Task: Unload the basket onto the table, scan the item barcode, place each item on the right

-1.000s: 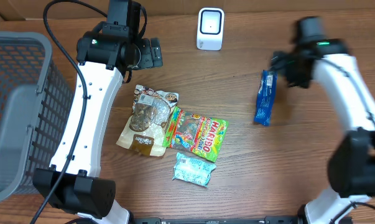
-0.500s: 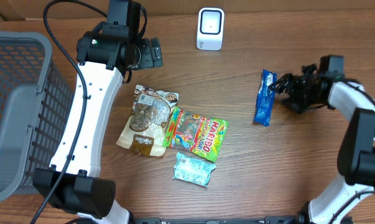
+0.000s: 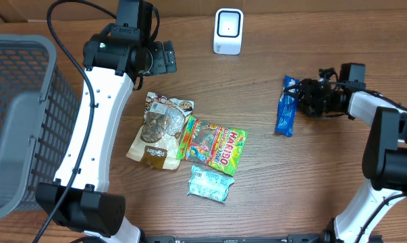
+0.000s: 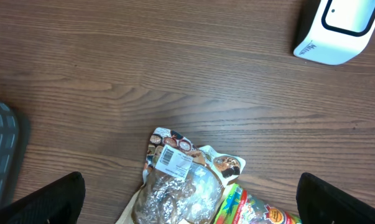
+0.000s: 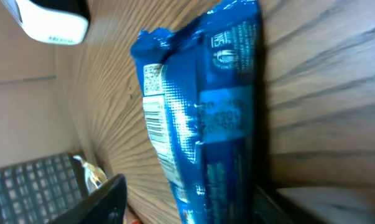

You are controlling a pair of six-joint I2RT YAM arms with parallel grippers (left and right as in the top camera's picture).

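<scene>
One finger of my right gripper is clear of the blue packet's barcode side and the other is past the opposite side, so I will close on the packet [image 3: 286,109] here and then turn it.
The item, a blue snack packet [image 3: 287,106], lies on the wooden table at the right. In the right wrist view the blue packet [image 5: 206,118] stands on edge with a white barcode strip [image 5: 153,121] on its left side. My right gripper [image 3: 304,98] lies low against the packet's right side, open, its jaws straddling the packet [image 5: 193,202]. The left finger [image 5: 103,199] stands apart from the wrapper; the right one is close against it. The white scanner [image 3: 228,31] sits at the back centre. My left gripper [image 3: 164,58] hovers wide open over the table, holding nothing.
A brown cookie bag [image 3: 159,128], a green gummy bag [image 3: 215,145] and a pale blue packet [image 3: 211,184] lie together mid-table. A grey mesh basket [image 3: 14,115] stands at the left edge. The left wrist view shows the cookie bag [image 4: 187,186] below its fingers [image 4: 44,199].
My right arm has dropped down to the table and moved in against the blue packet, its jaws narrowing around it. The left arm has not moved.
</scene>
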